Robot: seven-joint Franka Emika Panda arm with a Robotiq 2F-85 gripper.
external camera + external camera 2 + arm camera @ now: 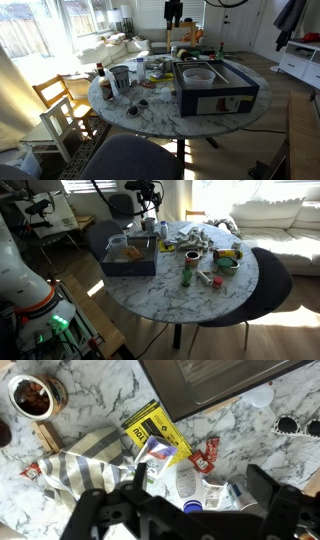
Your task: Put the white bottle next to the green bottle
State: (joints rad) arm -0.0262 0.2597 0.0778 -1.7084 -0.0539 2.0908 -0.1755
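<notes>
Next, my gripper will go to the blue cap (140, 60) (193, 506) of the labelled white bottle near the red sachets and close there.
The white bottle (105, 88) stands upright near the table's edge, beside a dark brown bottle with a red cap (100, 71) and a grey metal pot (120, 76). The green bottle (187, 277) stands upright near the middle of the round marble table (175, 305). My gripper (174, 14) hangs high above the table in both exterior views (149, 216), well away from both bottles. In the wrist view the gripper (200, 476) is open and empty. It looks down on a yellow packet (150, 428), red sachets and the labelled blue-capped white bottle (190, 485).
A large dark blue box (215, 88) fills one side of the table; its edge shows in the wrist view (220, 385). A striped cloth (85, 465), a bowl of dark things (33, 395), a green bowl (228, 261) and chairs (60, 110) surround the work area.
</notes>
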